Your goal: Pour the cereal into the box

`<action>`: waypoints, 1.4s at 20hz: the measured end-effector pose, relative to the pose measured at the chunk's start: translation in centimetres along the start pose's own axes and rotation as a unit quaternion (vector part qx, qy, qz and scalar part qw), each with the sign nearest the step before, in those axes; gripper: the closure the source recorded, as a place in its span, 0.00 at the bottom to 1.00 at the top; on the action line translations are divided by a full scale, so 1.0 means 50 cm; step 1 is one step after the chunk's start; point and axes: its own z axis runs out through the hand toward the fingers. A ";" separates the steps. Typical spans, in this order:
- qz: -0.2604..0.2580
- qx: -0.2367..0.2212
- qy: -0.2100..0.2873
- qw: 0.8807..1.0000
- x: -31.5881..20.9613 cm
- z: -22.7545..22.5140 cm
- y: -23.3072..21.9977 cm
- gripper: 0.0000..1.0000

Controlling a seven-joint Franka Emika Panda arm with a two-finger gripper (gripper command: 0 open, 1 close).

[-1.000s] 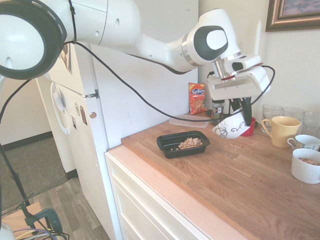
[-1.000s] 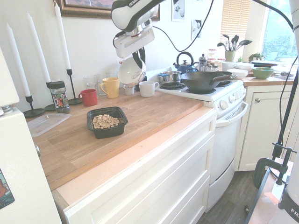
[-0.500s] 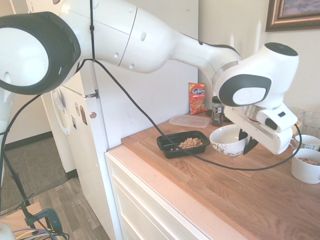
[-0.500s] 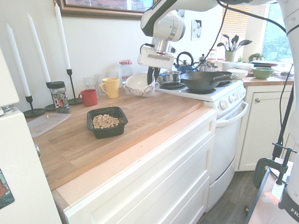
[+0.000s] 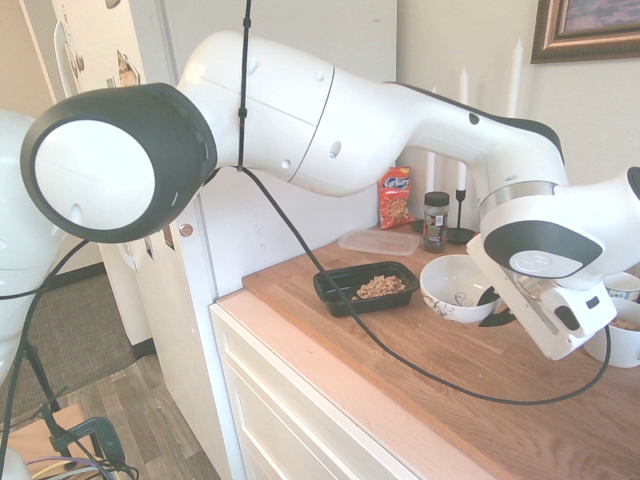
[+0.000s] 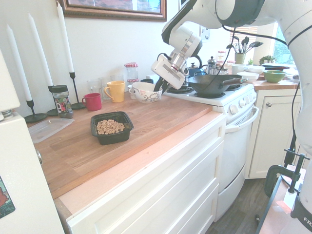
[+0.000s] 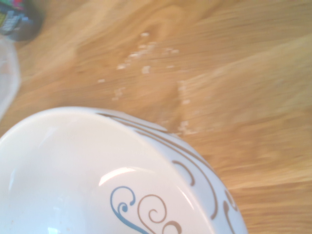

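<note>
Next, the gripper releases the white bowl on the wooden counter [image 6: 152, 112] between box and stove.
The cereal [image 5: 380, 286] [image 6: 110, 126] lies as a small beige heap inside the box [image 5: 340, 296] [image 6: 94, 131], a shallow black tray on the wooden counter. To one side of the box, the white bowl [image 5: 452, 288] [image 6: 144, 91] with dark swirls is held upright a little above the counter, apart from the box. My gripper [image 5: 494, 300] [image 6: 158, 87] is shut on the bowl's rim on the side away from the box. In the wrist view the inside of the bowl [image 7: 92, 180] looks empty, and a few crumbs [image 7: 141, 51] dot the wood beyond it.
An orange-red snack bag [image 5: 395, 197], a spice jar [image 5: 435, 220] and a clear flat container [image 5: 380, 241] stand behind the box. Yellow mug [image 6: 115, 91], red mug [image 6: 92, 101] and candlesticks [image 6: 74, 90] line the wall. A wok [image 6: 214, 83] sits on the stove beside the bowl.
The bowl hung tipped on its side in the air behind the box. It has since been turned upright and lowered towards the counter. The cereal stayed in the box.
</note>
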 end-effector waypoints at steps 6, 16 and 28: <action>0.003 -0.032 0.017 0.999 0.027 0.012 0.015 1.00; 0.025 -0.057 0.023 0.998 0.066 0.068 0.038 0.00; 0.016 -0.092 0.051 0.994 0.064 0.055 0.023 0.00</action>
